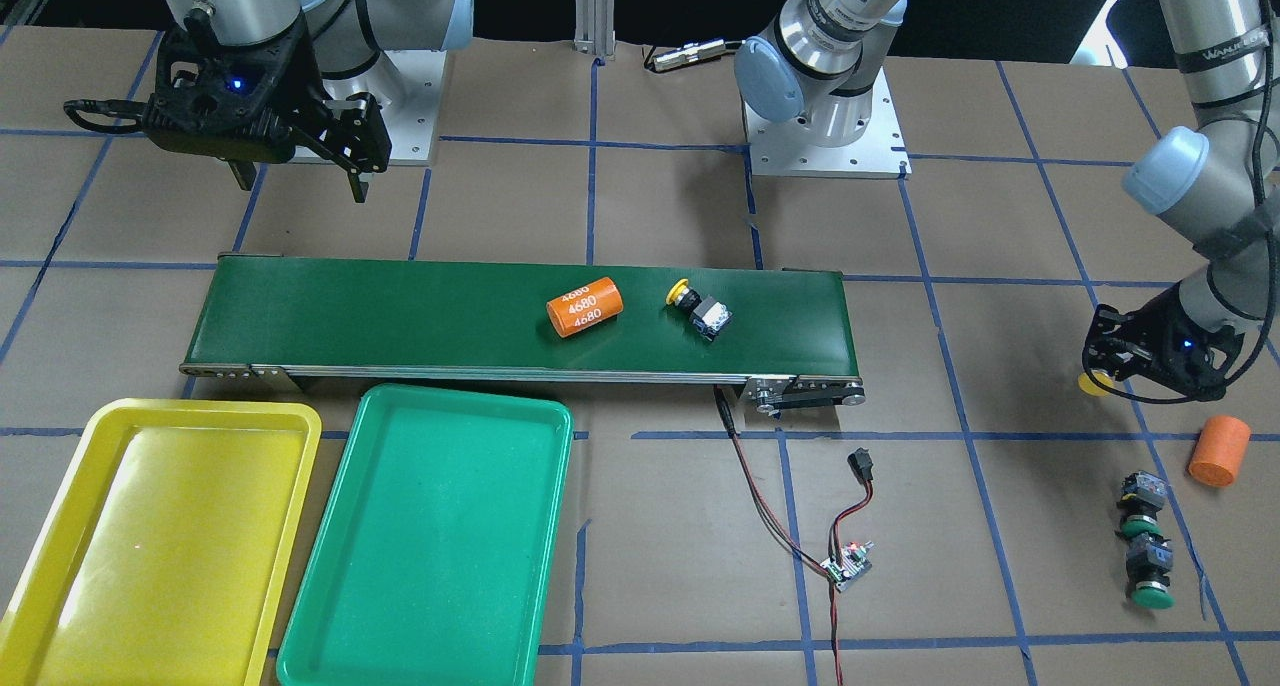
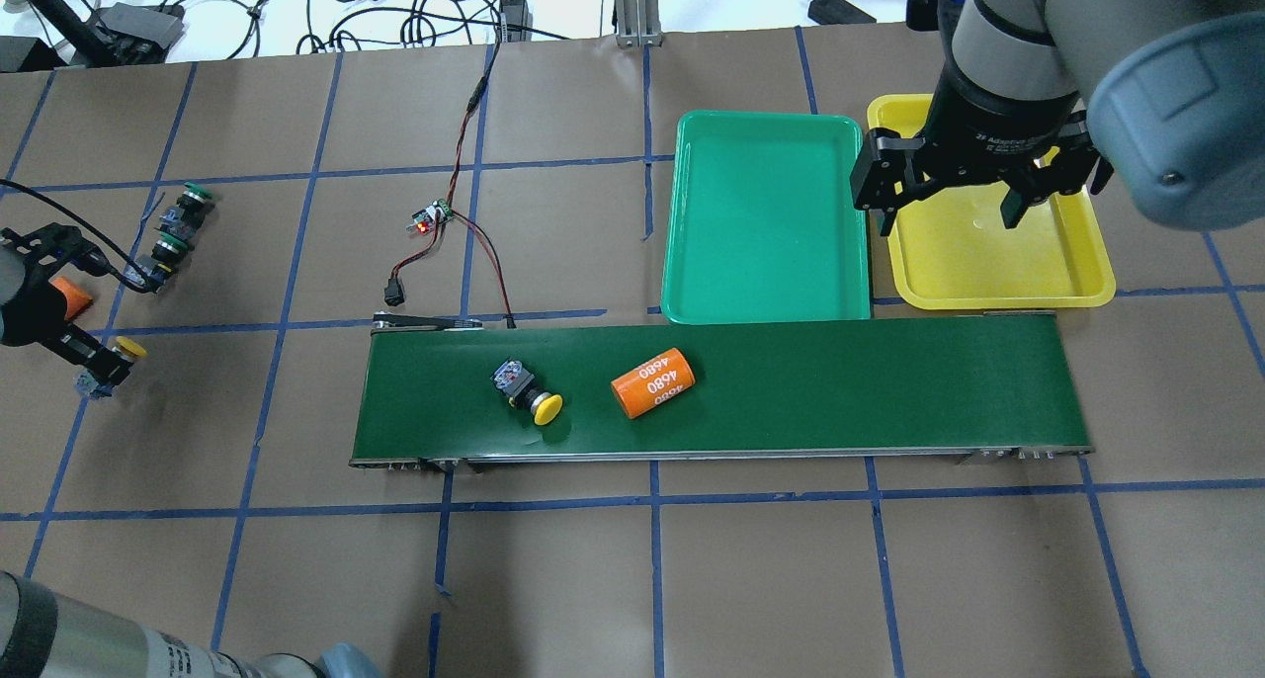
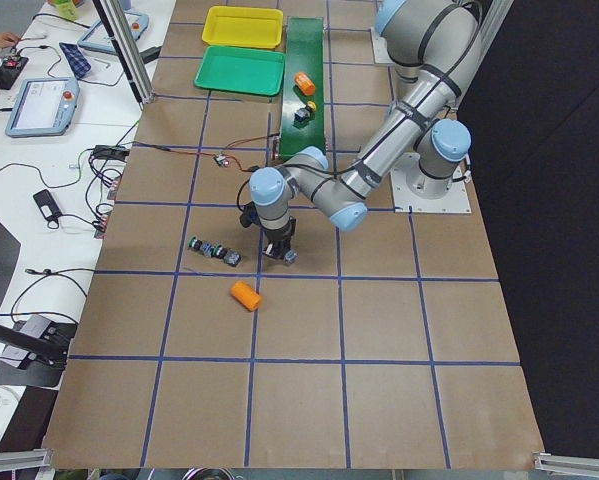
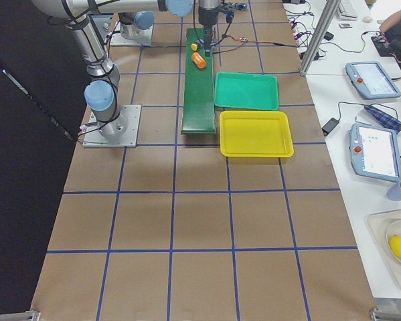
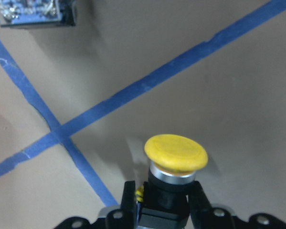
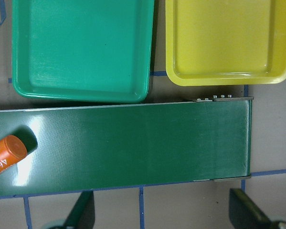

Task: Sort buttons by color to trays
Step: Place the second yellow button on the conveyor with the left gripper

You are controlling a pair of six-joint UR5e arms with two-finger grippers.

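Observation:
Next, my left gripper releases the yellow-capped button on the dark green belt's bare end [image 1: 792, 332] nearest the plain orange cylinder. The button is now held low over the paper.
My left gripper [image 2: 107, 360] is shut on a yellow-capped button [image 5: 175, 155] at the table's far left end, low over the paper; it also shows in the front view [image 1: 1100, 378]. A second yellow button [image 2: 529, 393] lies on its side on the dark green belt [image 2: 840, 381]. Two green buttons [image 2: 190, 204] [image 2: 163, 253] lie in a row on the paper beyond my left gripper. My right gripper [image 2: 954, 204] is open and empty, high over the near edge of the yellow tray [image 2: 988, 268]. The green tray [image 2: 766, 213] lies beside it. Both trays hold nothing.
An orange cylinder marked 4680 [image 2: 652, 382] lies on the belt right of the yellow button. A plain orange cylinder [image 1: 1220, 451] lies near my left gripper. A small circuit board [image 2: 432, 216] with red-black wires lies beyond the belt's left end.

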